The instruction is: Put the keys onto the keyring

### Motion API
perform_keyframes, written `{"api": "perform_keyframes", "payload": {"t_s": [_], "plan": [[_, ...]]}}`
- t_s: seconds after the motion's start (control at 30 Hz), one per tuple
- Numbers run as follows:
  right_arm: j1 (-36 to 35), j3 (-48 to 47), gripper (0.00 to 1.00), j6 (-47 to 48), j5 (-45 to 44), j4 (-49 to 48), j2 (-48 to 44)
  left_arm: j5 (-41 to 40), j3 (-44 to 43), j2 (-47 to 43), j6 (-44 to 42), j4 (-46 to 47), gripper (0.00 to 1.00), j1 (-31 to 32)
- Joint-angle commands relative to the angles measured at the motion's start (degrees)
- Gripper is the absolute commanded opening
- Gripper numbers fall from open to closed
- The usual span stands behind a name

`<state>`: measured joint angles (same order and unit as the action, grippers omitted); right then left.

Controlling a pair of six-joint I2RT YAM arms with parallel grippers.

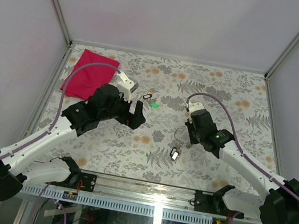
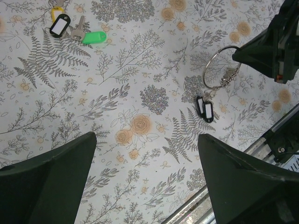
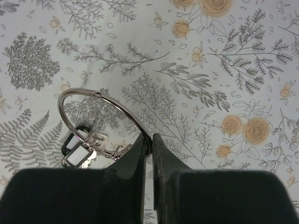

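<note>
Next, I let go of the keyring with my right gripper on the floral cloth (image 1: 189,126) (image 3: 170,46), around the small orange flowers beside the orange roses.
The keyring (image 3: 100,99), a thin silver wire ring, is pinched at its lower right by my right gripper (image 3: 151,142), which is shut on it. Two keys with black-framed heads (image 3: 78,153) hang from the ring's small silvery clips and rest on the table. The left wrist view shows the same ring (image 2: 219,68) and those keys (image 2: 205,109). Another black-headed key (image 2: 61,25) lies loose near the middle, toward the back, beside a green piece (image 2: 94,37). My left gripper (image 2: 145,140) hovers open over bare cloth with nothing between its fingers. From above, the left gripper (image 1: 134,114) is left of the right gripper (image 1: 189,129).
A floral cloth (image 1: 222,96) covers the table. A red cloth (image 1: 89,73) lies at the back left. A yellow tag (image 2: 56,11) sits by the loose key. White walls enclose three sides. A metal rail (image 1: 141,189) runs along the near edge.
</note>
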<state>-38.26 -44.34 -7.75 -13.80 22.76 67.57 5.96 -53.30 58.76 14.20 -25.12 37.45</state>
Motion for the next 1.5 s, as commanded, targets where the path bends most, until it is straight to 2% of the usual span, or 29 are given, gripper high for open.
{"api": "perform_keyframes", "payload": {"t_s": [0.0, 0.53, 0.77, 1.07, 1.37, 1.43, 1.47], "plan": [[3.24, -2.64, 0.0, -0.85, 2.23, -5.52, 1.88, -0.59, 0.62, -0.32, -0.22, 2.71, 0.93, -0.32], [12.88, -7.47, 0.03, -0.37, 4.87, -8.67, 16.39, -1.39, 0.99, 1.78, 1.63, 1.42, 0.94, -0.45], [15.98, -12.56, 0.08, -0.59, 4.88, -8.65, 25.22, -2.47, 0.84, 4.09, 3.16, 0.54, 0.95, -0.45], [18.84, -13.9, 0.35, -3.09, 6.79, -11.6, 26.83, -6.82, -0.03, 9.31, 7.15, -0.73, 0.99, -0.95], [19.81, -11.49, 0.6, -7.79, 6.5, -12.81, 15.52, -15.32, -3.34, 13.43, 12.02, -3.68, 1.0, -2.52], [19.87, -10.74, 0.74, -9.67, 6.61, -12.04, 10.97, -15.64, -3.37, 12.89, 11.77, -2.74, 1.0, -3.03], [19.86, -10.4, 0.85, -10.02, 6.75, -11.69, 8.61, -16.22, -3.29, 12.38, 11.47, -2.03, 1.0, -3.15]]}}
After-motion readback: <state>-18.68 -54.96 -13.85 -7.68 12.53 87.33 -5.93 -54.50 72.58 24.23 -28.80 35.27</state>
